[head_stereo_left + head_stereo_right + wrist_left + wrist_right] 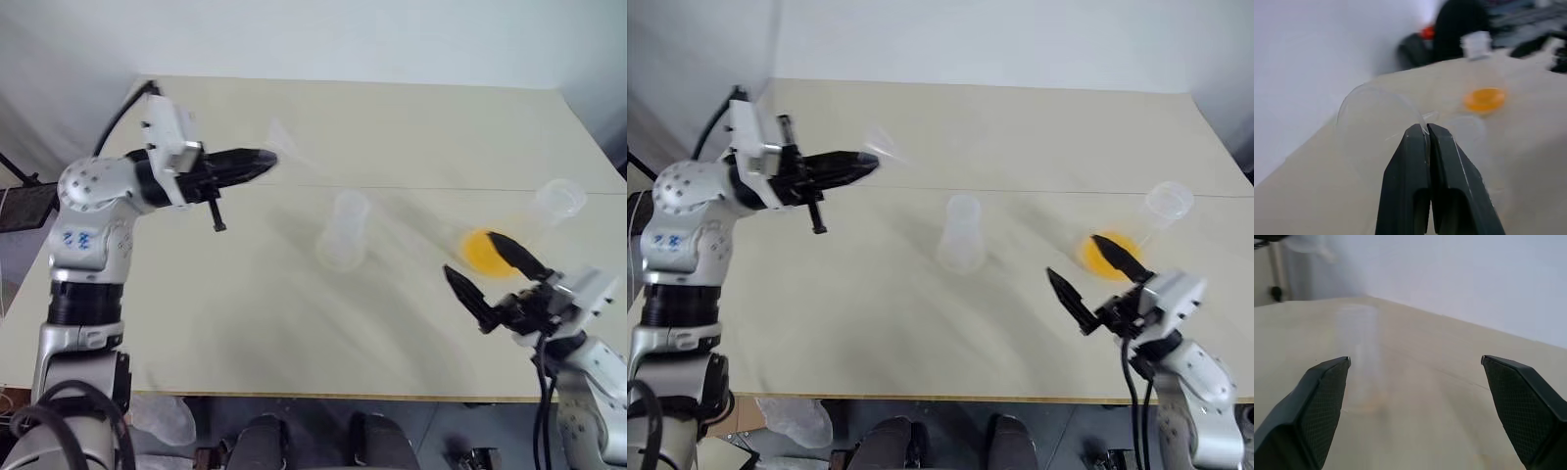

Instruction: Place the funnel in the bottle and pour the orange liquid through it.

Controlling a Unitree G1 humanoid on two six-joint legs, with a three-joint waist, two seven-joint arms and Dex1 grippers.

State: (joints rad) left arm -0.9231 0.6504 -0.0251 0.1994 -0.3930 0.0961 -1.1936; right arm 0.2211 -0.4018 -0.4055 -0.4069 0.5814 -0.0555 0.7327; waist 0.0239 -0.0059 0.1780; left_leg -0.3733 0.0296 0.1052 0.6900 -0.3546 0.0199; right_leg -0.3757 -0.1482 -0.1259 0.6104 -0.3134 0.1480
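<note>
The robot's left gripper should release the clear funnel in the opening of the translucent bottle [354, 197] [1465, 123] that stands in the middle of the table.
My left gripper [270, 163] is shut on the rim of the clear funnel [1374, 122]. It holds the funnel up above the table's left side, pointing towards the middle. The translucent bottle [343, 231] stands upright mid-table, to the right of the funnel and lower. The orange liquid [483, 251] sits in the belly of a clear long-necked flask [556, 202] at the right. My right gripper [467, 253] is open just in front of the flask with nothing between its fingers. In the right wrist view the bottle [1359, 347] shows ahead between the spread fingers.
The beige table [411, 127] stretches well beyond the bottle towards a pale wall. Its front edge runs just below my right gripper. A crumpled clear bag [162, 419] lies on the floor under the front left corner.
</note>
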